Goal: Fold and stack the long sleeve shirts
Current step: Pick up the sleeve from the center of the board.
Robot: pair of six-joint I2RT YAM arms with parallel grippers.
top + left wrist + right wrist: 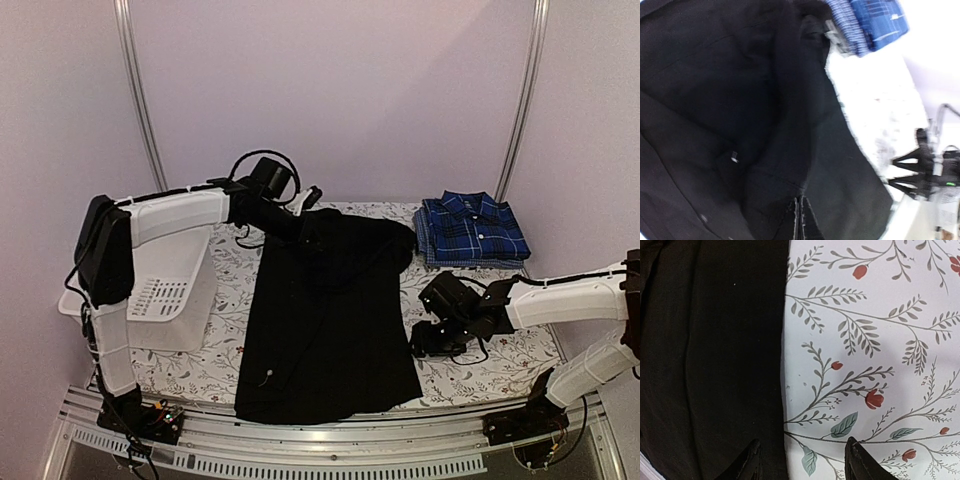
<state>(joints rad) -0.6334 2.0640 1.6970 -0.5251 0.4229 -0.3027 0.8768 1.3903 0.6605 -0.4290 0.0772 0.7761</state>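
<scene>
The near corner (pixel 416 389) of the black shirt, on the same side as the folded blue plaid shirt, will be gripped next by my right gripper.
The black shirt (pixel 325 320) lies spread down the middle of the table, with its top part bunched and folded over at the back. My left gripper (pixel 303 215) is at that back edge and is shut on a fold of the black cloth (pixel 765 100); its jaws (pixel 800 212) are pressed together. The blue plaid shirt (pixel 470 230) lies folded at the back right and also shows in the left wrist view (pixel 870 25). My right gripper (pixel 425 335) is open and empty, low over the shirt's right edge (pixel 715 365). One fingertip (pixel 752 457) is over black cloth, the other over the tablecloth.
A white slotted basket (pixel 170 290) stands at the left edge of the table under my left arm. The floral tablecloth (pixel 865 340) shows bare to the right of the black shirt. The metal frame rail (pixel 330 445) runs along the near edge.
</scene>
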